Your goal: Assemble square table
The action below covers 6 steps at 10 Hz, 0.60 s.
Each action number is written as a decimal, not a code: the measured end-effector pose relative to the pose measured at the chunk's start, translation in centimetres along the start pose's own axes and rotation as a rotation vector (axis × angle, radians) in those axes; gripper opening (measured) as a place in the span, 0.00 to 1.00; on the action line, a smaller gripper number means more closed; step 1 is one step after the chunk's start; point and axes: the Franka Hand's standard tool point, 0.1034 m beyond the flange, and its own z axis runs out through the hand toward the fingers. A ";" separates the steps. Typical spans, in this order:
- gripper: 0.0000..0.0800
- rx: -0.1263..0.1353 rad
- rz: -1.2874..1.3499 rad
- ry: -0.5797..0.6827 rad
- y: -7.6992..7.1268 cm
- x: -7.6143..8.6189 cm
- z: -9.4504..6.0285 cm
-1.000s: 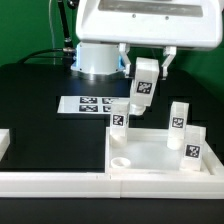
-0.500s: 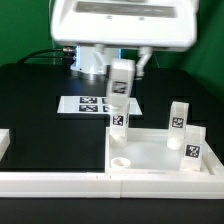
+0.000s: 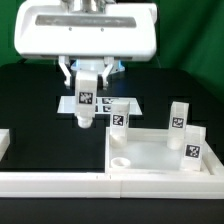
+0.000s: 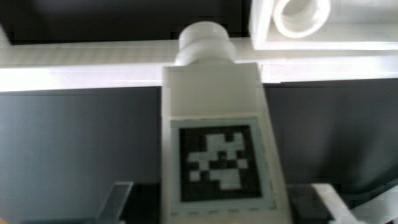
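My gripper is going to release the white leg standing in the tabletop's empty corner socket (image 3: 120, 162) (image 4: 304, 15) beside the front rail.
The white square tabletop (image 3: 160, 152) lies at the exterior view's right, with raised rim. Three short white tagged legs stand upright in its corners (image 3: 119, 118), (image 3: 178, 115), (image 3: 193, 148). The near-left corner socket (image 3: 121, 160) is empty. My gripper (image 3: 87, 76) is shut on a fourth white tagged leg (image 3: 85, 108), which hangs upright above the black table, left of the tabletop. In the wrist view the leg (image 4: 214, 140) fills the middle between my gripper's (image 4: 226, 200) fingers, with the tabletop (image 4: 338, 42) and a round socket (image 4: 302, 14) beyond it.
The marker board (image 3: 125, 104) lies flat behind the held leg. Long white border rails run along the front (image 3: 60, 182) and the left edge (image 3: 3, 142). The robot's white base (image 3: 90, 30) stands at the back, against a green backdrop.
My gripper has carried the leg toward the exterior view's left, from above the tabletop's far-left corner to left of the tabletop, in front of the marker board.
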 end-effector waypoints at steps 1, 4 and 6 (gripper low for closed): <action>0.36 0.007 0.040 -0.008 -0.9 -0.5 0.8; 0.36 0.043 0.120 -0.051 -3.9 -1.2 1.8; 0.36 0.041 0.121 -0.050 -3.7 -1.2 1.8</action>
